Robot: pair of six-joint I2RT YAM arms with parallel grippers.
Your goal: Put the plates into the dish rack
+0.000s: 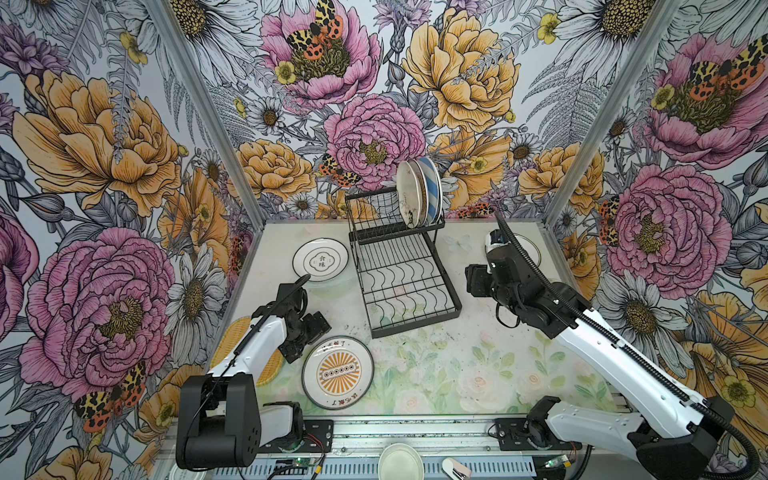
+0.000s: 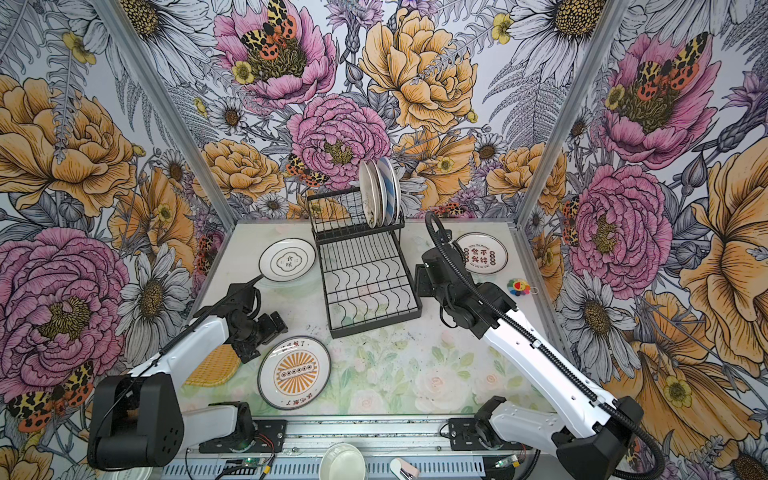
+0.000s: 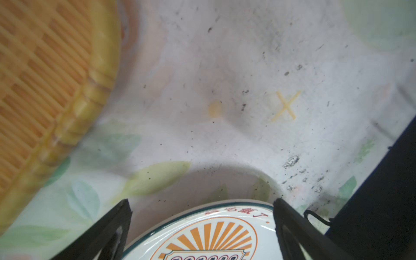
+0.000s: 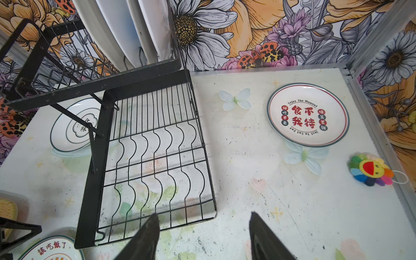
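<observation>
My left gripper should grip the orange-sunburst plate's rim (image 1: 304,365) (image 3: 159,228) on the side that faces the yellow woven tray.
The black wire dish rack (image 1: 415,321) (image 2: 374,321) (image 4: 94,168) stands mid-table, with four plates (image 1: 419,193) (image 2: 380,193) upright in its raised tier and its lower tier bare. An orange-sunburst plate (image 1: 337,372) (image 3: 213,236) lies flat at the front. My left gripper (image 1: 291,353) (image 3: 201,202) is open, its jaws spread on either side of that plate's far rim and apart from it. To the right of the rack my right gripper (image 1: 473,282) (image 4: 204,215) hangs open and empty. Flat on the table lie a white plate with black characters (image 1: 320,259) (image 4: 67,130), a red-character plate (image 2: 482,253) (image 4: 308,114), and a yellow woven tray (image 2: 216,365) (image 3: 33,78).
A rainbow plush flower (image 2: 518,286) (image 4: 371,168) lies near the right wall. A pale bowl (image 1: 401,463) sits below the table's front rail. Flowered walls close the table in at the back and on both sides.
</observation>
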